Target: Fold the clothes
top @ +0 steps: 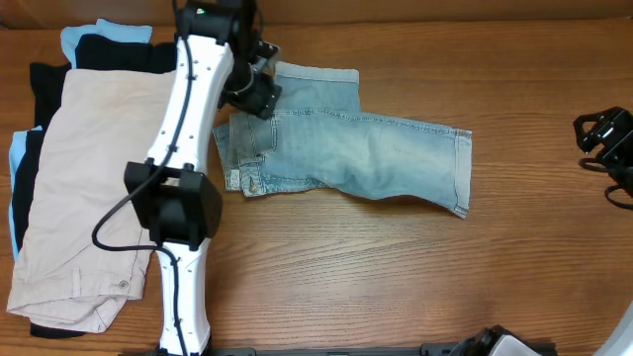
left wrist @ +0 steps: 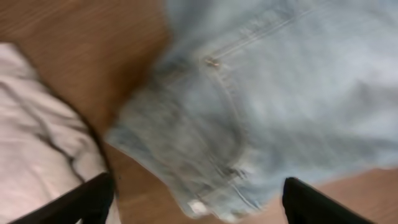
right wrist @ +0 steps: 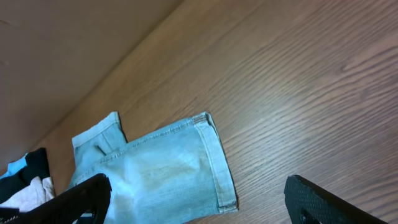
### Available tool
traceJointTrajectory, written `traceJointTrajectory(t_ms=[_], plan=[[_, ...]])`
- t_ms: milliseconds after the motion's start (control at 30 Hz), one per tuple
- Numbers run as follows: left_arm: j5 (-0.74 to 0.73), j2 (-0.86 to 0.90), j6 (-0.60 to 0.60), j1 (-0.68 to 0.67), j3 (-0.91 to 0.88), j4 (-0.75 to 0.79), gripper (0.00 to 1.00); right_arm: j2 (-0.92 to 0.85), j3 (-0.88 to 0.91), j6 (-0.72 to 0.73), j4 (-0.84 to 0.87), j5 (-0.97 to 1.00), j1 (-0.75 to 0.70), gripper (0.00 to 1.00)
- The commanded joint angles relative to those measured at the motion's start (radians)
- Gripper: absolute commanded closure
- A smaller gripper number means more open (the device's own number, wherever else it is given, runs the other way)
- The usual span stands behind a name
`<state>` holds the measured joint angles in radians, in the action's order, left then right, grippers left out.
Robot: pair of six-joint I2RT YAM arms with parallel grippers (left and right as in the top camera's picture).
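The far end of the waistband (top: 236,123) (left wrist: 146,119) of the denim shorts, just past the pocket toward the beige shorts, should be gripped next by my left gripper.
The faded light-blue denim shorts (top: 346,148) lie spread on the wooden table, waistband to the left and one cuffed leg reaching right. My left gripper (top: 255,91) hovers over the waistband end, open and empty; in the left wrist view the blurred denim (left wrist: 261,93) fills the space between its fingers (left wrist: 199,202). My right gripper (top: 608,148) is at the far right edge, open and empty, well clear of the shorts. The right wrist view shows the cuffed hem (right wrist: 214,162) ahead of its open fingers (right wrist: 199,199).
A pile of other garments lies at the left: large beige shorts (top: 84,188) on top of black (top: 45,84) and pale-blue (top: 104,35) clothes. The beige fabric shows at the left of the left wrist view (left wrist: 37,143). Bare wooden table (top: 415,287) lies in front.
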<state>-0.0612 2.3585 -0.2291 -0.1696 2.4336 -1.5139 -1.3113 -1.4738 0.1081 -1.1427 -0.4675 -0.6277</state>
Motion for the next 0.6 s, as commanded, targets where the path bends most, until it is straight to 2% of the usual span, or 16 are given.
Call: traceJointTrajectory(t_ms=[0,167,267,567], plan=[[0.025,-0.010,-0.020,0.056,-0.052,0.069,0.10,-0.028,-0.011,-0.009,0.003,-0.005,-0.001,0.07],[-0.034,-0.009,-0.102,0.078,-0.141,0.201,0.11,-0.049,-0.011,-0.013,0.004,-0.005,-0.001,0.07],[-0.044,-0.008,-0.108,0.080,-0.197,0.245,0.18,-0.056,-0.011,-0.031,0.004,-0.005,-0.001,0.07],[-0.063,-0.008,-0.108,0.078,-0.378,0.372,0.23,-0.062,-0.011,-0.031,0.006,-0.005,-0.001,0.07]])
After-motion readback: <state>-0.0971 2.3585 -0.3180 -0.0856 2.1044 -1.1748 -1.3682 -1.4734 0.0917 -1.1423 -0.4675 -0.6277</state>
